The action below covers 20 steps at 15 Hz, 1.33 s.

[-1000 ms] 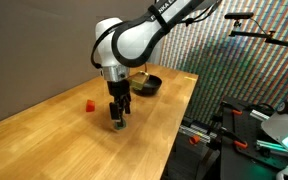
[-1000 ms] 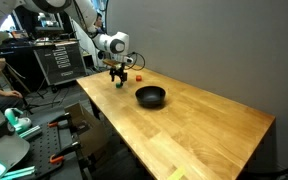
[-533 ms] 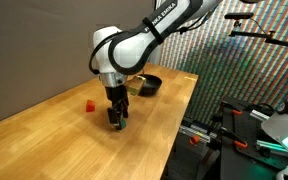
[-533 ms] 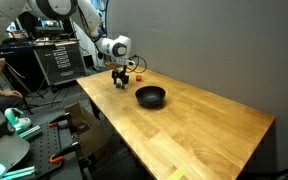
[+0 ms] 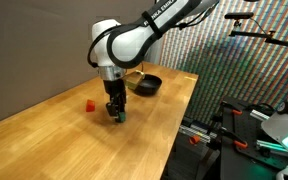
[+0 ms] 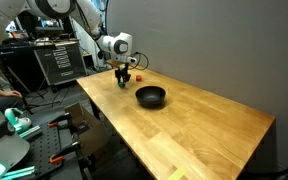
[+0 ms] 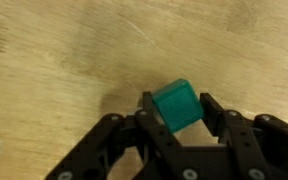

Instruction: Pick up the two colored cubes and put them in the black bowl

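The robot's gripper will release the green cube on the inside bottom of the black bowl (image 5: 148, 84), farther along the wooden table.
In the wrist view a green cube (image 7: 176, 105) sits tilted between the two black fingers of my gripper (image 7: 178, 103), which is shut on it, both fingers pressing its sides just above the wooden table (image 7: 54, 60). In an exterior view the gripper (image 5: 117, 115) points straight down at the table with the green cube (image 5: 121, 117) at its tips. The red cube (image 5: 89, 104) lies on the wood a short way beside it. The black bowl (image 5: 147, 84) stands farther along the table behind the arm. In an exterior view the red cube (image 6: 137, 74) and black bowl (image 6: 150, 96) also show.
The wooden table's edge (image 5: 174, 130) runs close to the gripper on one side. A dark wall (image 6: 214, 50) stands behind the table. Racks and equipment (image 6: 54, 60) crowd the floor beyond the table's end.
The jaws have closed from wide open onto the green cube. The arm has shifted only slightly over the same spot.
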{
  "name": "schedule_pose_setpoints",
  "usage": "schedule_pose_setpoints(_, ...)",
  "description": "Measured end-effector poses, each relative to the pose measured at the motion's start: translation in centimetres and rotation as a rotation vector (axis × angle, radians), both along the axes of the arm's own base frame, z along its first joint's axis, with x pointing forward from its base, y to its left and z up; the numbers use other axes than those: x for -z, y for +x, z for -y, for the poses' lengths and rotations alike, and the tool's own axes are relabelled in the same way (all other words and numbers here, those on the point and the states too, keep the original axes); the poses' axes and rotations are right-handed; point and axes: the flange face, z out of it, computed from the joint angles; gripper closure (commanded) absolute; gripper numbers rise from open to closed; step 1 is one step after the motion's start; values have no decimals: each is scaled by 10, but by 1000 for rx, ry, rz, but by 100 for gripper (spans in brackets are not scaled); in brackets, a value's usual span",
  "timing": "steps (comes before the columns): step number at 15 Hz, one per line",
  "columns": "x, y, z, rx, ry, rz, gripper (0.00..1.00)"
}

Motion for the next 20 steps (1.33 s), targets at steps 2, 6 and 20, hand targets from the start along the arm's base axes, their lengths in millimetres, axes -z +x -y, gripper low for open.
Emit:
schedule_pose_setpoints(2, -17, 12, 22, 50, -40, 38, 74)
schedule_pose_setpoints(6, -73, 33, 93, 186, -143, 135, 74)
schedule_pose_setpoints(20, -114, 17, 210, 427, -210, 123, 0)
